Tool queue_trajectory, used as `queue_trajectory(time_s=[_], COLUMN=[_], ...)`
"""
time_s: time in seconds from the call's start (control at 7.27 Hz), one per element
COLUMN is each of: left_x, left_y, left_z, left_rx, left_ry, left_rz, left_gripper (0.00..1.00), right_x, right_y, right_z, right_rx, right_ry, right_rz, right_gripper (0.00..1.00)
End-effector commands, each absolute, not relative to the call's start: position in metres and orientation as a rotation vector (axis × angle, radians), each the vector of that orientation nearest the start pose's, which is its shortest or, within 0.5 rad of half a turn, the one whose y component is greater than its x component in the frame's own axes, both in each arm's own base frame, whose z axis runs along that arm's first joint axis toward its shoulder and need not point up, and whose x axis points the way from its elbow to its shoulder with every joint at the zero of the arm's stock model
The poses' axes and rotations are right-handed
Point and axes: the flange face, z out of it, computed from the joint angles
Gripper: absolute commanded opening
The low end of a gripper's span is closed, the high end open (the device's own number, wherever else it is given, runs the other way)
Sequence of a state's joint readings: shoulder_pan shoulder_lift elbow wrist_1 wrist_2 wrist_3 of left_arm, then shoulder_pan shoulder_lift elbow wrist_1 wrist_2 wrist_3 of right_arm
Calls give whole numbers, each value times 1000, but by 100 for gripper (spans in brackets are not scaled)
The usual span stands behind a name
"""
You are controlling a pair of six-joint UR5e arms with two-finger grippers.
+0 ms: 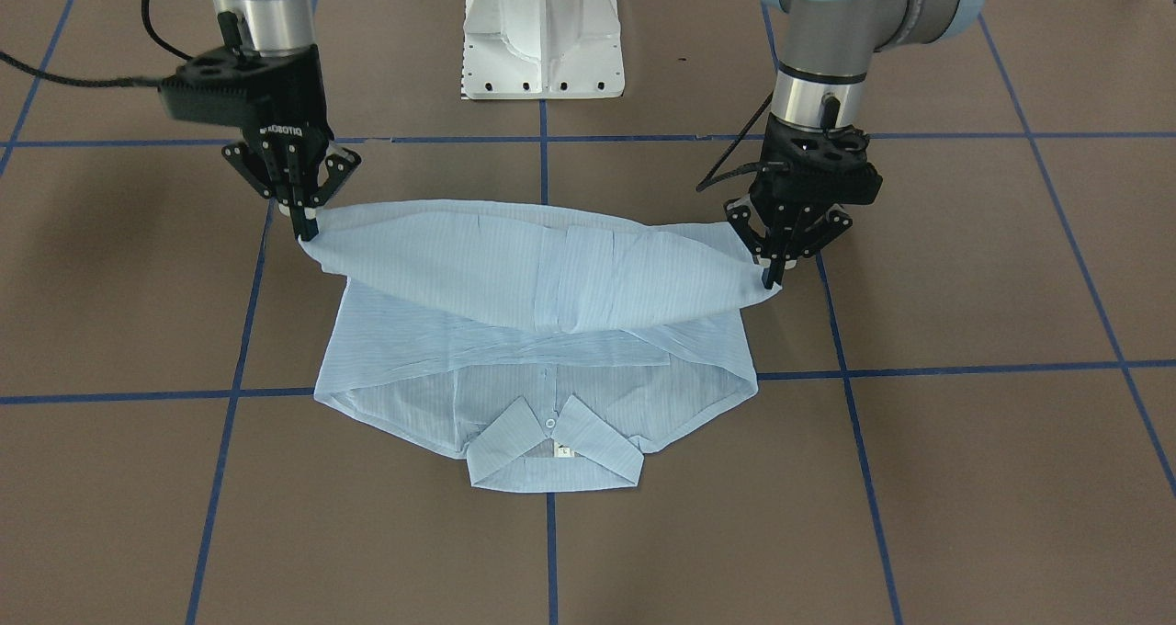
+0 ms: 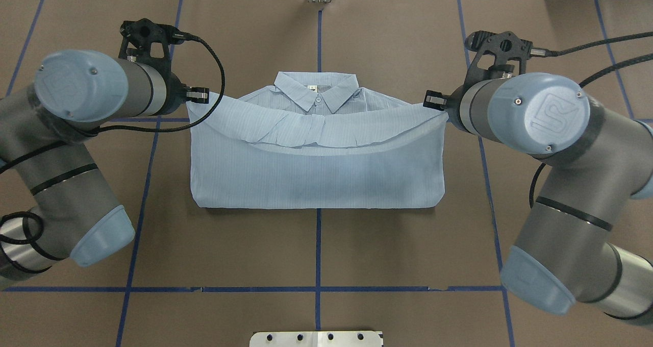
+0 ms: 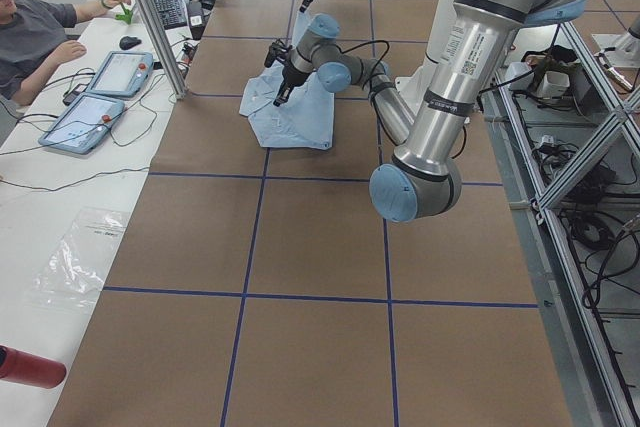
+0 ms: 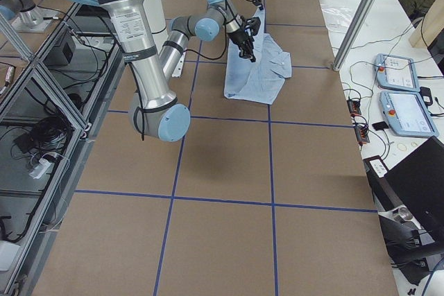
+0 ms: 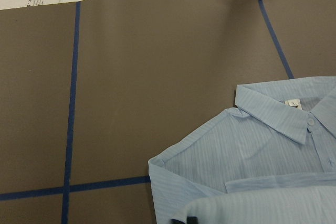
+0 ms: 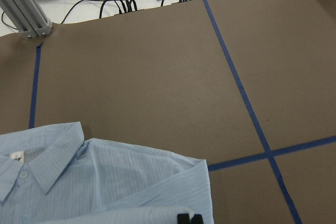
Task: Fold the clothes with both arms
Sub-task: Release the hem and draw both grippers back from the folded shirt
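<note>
The shirt's lifted corner, now held off the table, will be let go by my left gripper just past the outer end of the shirt's shoulder edge (image 1: 746, 423) (image 5: 157, 131).
The pale-blue striped shirt (image 1: 542, 276) lies flat on the brown table, its collar (image 1: 551, 450) on the side away from the robot. Its robot-side edge is lifted off the table and sags in the middle, doubled part-way over the lower layer. My left gripper (image 1: 774, 271) is shut on one lifted corner. At the opposite corner my right gripper (image 1: 306, 225) is shut on the cloth. In the overhead view the shirt (image 2: 316, 168) spans between both wrists, which hide the fingers. In the left wrist view the collar (image 5: 278, 111) shows, and in the right wrist view it (image 6: 37, 163) shows again.
The white pedestal base (image 1: 542, 46) stands behind the shirt. Blue tape lines cross the brown table (image 2: 316, 250). A person (image 3: 40, 32) sits at a side desk with teach pendants (image 3: 100, 97). An aluminium post (image 4: 357, 19) stands at the table's edge.
</note>
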State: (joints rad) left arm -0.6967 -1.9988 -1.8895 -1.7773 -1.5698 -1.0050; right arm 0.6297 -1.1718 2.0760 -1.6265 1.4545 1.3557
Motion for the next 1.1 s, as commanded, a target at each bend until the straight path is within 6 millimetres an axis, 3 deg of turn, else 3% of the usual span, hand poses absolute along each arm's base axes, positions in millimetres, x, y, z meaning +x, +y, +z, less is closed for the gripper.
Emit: queue_trajectory(time_s=[0.0, 0.14, 0.41, 0.69, 0.96], left_x=[404, 423, 446, 469, 475], left_y=[-517, -531, -549, -567, -576], left_z=[296, 288, 293, 287, 293], left_rx=[596, 597, 599, 595, 606], left_ry=[768, 771, 774, 769, 772], left_rz=[-138, -138, -135, -133, -130], left_gripper=[0, 0, 0, 0, 0], right_x=[-371, -384, -414, -438, -436], right_y=[-482, -496, -517, -535, -538], right_z=[277, 283, 325, 329, 329], right_rx=[466, 468, 466, 464, 468], right_ry=[-698, -695, -689, -685, -684], right_rz=[437, 439, 433, 431, 433], right_gripper=[0, 0, 0, 0, 0])
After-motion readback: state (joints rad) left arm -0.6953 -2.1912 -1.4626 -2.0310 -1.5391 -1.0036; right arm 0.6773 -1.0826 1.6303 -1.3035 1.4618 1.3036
